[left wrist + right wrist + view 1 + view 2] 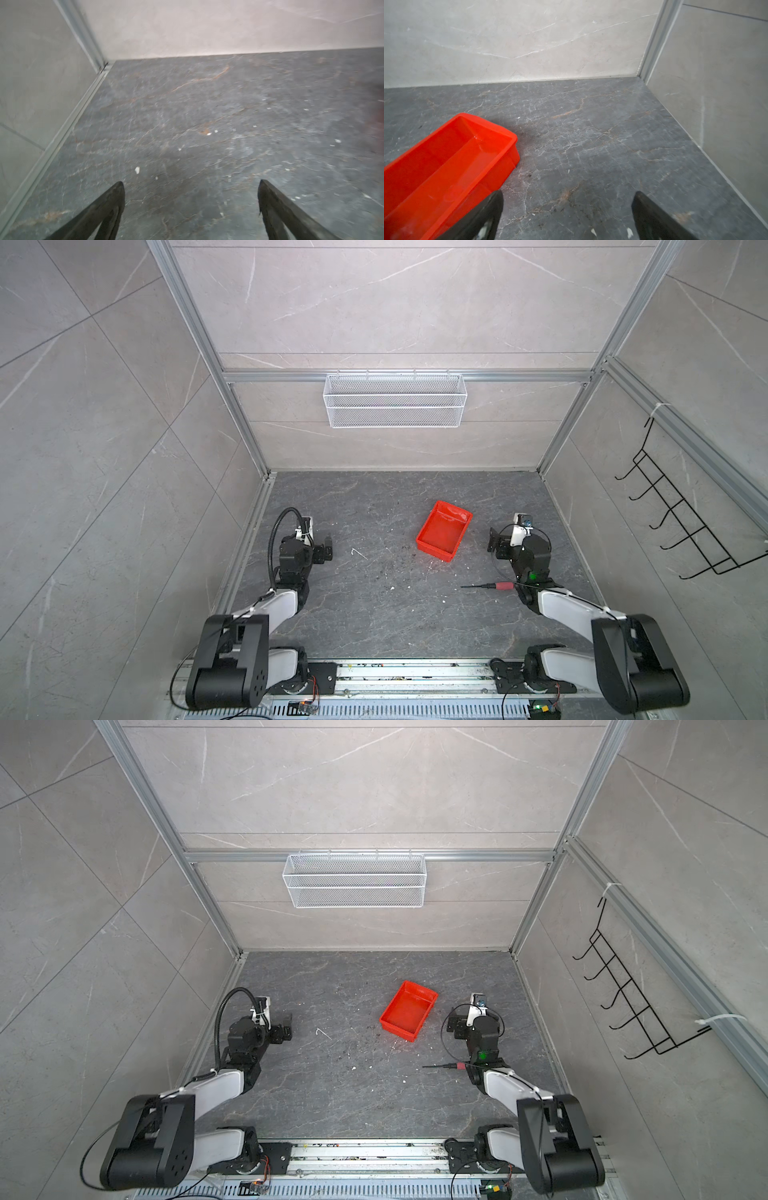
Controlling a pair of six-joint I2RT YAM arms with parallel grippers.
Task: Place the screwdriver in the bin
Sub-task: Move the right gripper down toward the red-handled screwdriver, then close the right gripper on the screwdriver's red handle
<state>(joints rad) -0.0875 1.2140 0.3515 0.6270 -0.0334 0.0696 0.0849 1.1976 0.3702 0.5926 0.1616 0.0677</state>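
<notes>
The robot's right gripper will next go to the screwdriver and close on its red handle (505, 585), leaving the thin metal end free.
The screwdriver (492, 585) (446, 1065) lies flat on the dark floor in both top views. Its red handle lies below the right arm, near the wrist, and its thin shaft points left. The bin (442, 531) (409, 1011) (446, 162), a shallow red tray, stands empty and turned at an angle near the floor's middle. My right gripper (494, 539) (454, 1026) (568, 195) hovers open just right of the bin, farther back than the screwdriver, with nothing between its fingers. My left gripper (328, 547) (286, 1026) (191, 185) is open over bare floor at the left. Neither wrist view shows the screwdriver.
A white wire mesh basket (395, 400) hangs on the back wall. A black hook rack (681, 514) hangs on the right wall. A small white scrap (358, 552) and specks lie on the floor. Aluminium frame posts edge the floor, and a rail (415, 676) runs along the front.
</notes>
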